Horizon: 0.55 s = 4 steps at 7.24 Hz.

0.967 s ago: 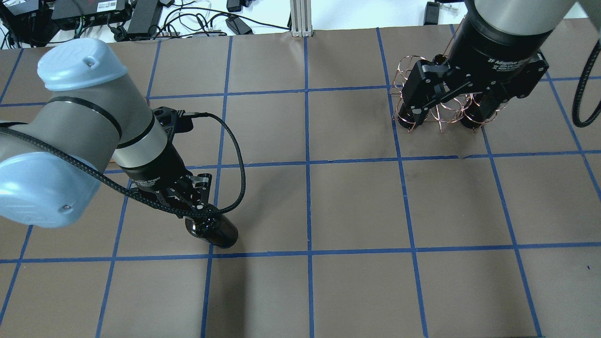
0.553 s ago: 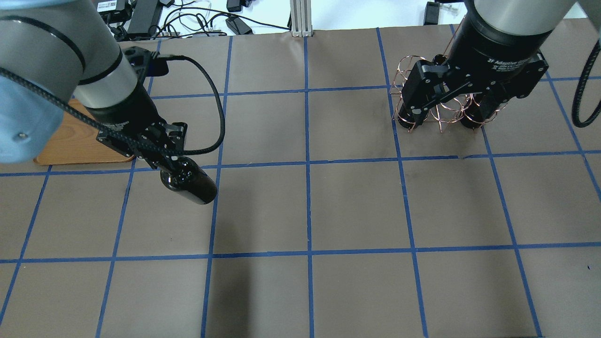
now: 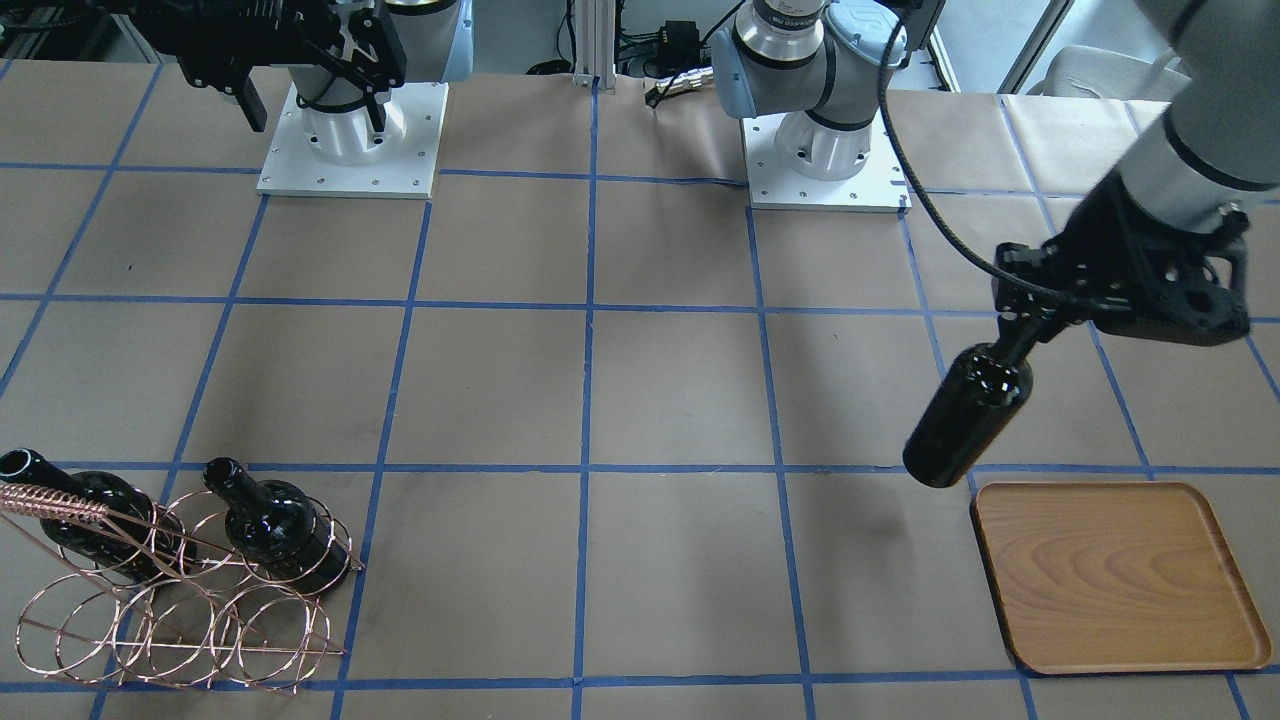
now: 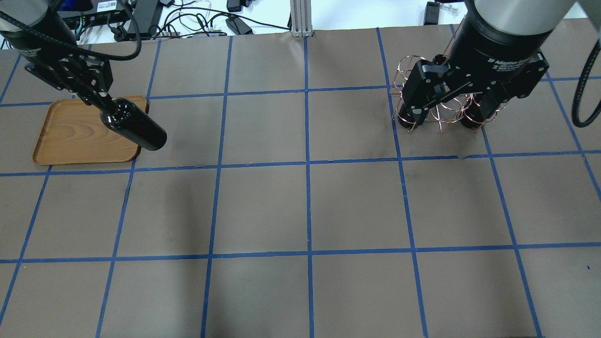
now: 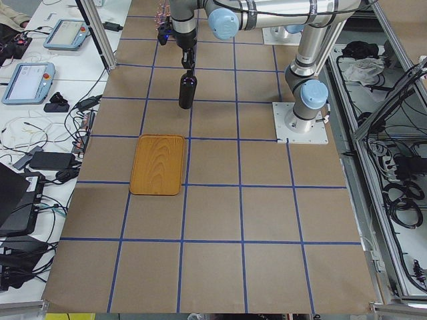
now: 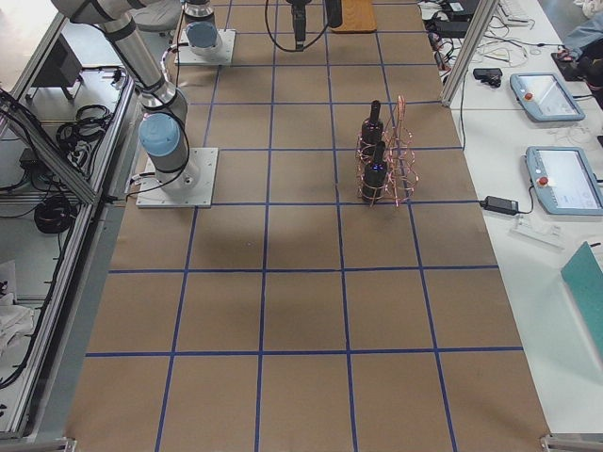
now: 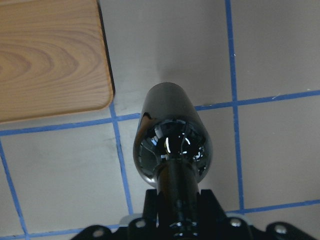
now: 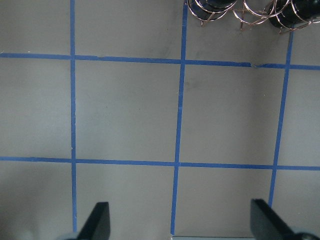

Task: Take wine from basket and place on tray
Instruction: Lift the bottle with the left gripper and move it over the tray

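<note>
My left gripper is holding the wine bottle. It will let go of it upright in the middle of the wooden tray [image 3: 1120, 582] [image 7: 32, 62].
My left gripper [image 4: 102, 102] is shut on the neck of a near-black wine bottle [image 4: 135, 126] and holds it tilted in the air. The bottle [image 3: 963, 424] hangs just off a corner of the wooden tray [image 3: 1115, 580], which lies bare. In the left wrist view the bottle [image 7: 172, 137] is over the table beside the tray's corner [image 7: 50, 55]. The copper wire basket [image 3: 170, 610] holds two more bottles [image 3: 272, 527]. My right gripper [image 4: 450, 110] is open, high above the table on the robot's side of the basket [image 4: 439, 116], which it partly hides in the top view.
The table is brown paper with a blue tape grid. The two arm bases [image 3: 350, 140] stand at its robot side. Cables and power supplies [image 4: 141, 19] lie past its far edge. The basket [image 6: 396, 155] stands near an upright post [image 6: 462, 56].
My left arm has carried the bottle away from the robot and further left, up to the tray's corner. The right arm has not moved.
</note>
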Tool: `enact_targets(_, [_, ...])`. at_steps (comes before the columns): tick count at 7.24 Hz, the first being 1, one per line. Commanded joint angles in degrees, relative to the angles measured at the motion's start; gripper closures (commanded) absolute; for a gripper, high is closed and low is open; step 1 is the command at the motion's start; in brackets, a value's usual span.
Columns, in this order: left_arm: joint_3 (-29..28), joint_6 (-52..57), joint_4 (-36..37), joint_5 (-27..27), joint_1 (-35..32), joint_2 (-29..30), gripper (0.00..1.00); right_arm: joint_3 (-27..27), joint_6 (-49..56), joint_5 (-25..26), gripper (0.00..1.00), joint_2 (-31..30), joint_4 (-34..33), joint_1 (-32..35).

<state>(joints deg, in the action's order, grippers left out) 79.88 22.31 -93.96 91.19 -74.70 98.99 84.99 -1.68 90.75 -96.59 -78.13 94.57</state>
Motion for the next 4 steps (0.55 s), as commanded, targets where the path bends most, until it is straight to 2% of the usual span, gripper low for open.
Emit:
enact_targets(1, [-6.29,8.32,0.52,0.04,6.2,6.8,1.0,0.0,-0.25,-0.22,0.0,0.0,0.09,0.0])
enact_targets(2, [-8.31,12.37,1.75,2.13,8.67,9.01,1.0,0.0,-0.16,-0.05,0.0,0.0,0.09,0.0])
enact_targets(4, [-9.3,16.62,4.04,2.68,12.54,12.36,1.0,0.0,-0.34,-0.22,0.0,0.0,0.17,0.09])
